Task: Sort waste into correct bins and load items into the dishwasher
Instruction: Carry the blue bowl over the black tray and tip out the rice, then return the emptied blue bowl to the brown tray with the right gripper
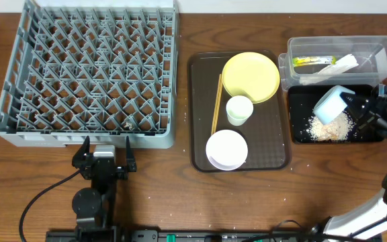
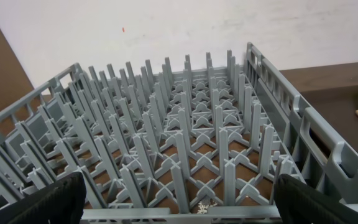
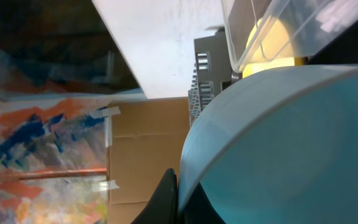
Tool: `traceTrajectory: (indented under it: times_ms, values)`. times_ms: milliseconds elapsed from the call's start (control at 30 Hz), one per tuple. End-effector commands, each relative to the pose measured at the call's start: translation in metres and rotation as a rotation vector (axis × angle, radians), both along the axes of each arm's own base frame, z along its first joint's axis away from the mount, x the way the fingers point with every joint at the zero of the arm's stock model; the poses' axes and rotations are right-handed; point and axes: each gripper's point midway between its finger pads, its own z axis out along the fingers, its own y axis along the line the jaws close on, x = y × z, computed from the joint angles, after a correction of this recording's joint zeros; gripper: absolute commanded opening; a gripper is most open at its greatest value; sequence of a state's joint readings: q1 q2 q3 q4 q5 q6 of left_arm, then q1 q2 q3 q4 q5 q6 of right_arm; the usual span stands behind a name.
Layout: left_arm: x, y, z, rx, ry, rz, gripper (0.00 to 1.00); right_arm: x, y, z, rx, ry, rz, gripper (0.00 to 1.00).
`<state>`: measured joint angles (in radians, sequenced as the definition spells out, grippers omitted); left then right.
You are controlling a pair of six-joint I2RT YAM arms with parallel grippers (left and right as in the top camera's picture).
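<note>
The robot's right gripper needs to set the light blue bowl, now tipped over the black tray, down on the brown serving tray (image 1: 271, 145) next to the white bowl.
My right gripper (image 1: 348, 102) is shut on the rim of the light blue bowl (image 1: 330, 104), which is tipped over the black tray (image 1: 299, 101) and its heap of rice scraps (image 1: 329, 128). In the right wrist view the bowl (image 3: 291, 143) fills the lower right of the frame, its rim pinched between the fingers (image 3: 168, 196). The clear tub (image 1: 381, 50) holds the green-and-yellow wrapper (image 1: 310, 62) and the white paper strip (image 1: 339, 66). My left gripper (image 1: 106, 149) stands open and empty at the front edge of the grey dish rack (image 1: 89, 70), with the rack (image 2: 185, 143) ahead of its fingers (image 2: 48, 199).
A brown serving tray (image 1: 200, 114) between rack and bins carries the yellow plate (image 1: 250, 76), the small white cup (image 1: 239, 109), the white bowl (image 1: 226, 149) and the chopsticks (image 1: 216, 104). A few white crumbs (image 2: 204, 206) lie in the rack's near edge.
</note>
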<state>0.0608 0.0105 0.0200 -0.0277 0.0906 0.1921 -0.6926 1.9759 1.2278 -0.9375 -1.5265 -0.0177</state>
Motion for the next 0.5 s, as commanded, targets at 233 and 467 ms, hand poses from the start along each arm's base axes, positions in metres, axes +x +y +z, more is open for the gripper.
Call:
traceTrajectory:
  times_ms: [233,467]
  values:
    - [-0.001,-0.003,-0.015,0.009,0.045,-0.016,0.98,-0.022,0.025,0.023,-0.259,-0.045,0.08,0.01]
    - [-0.001,-0.003,-0.015,0.009,0.045,-0.016,0.98,-0.04,0.081,0.057,-0.642,-0.003,0.19,0.01]
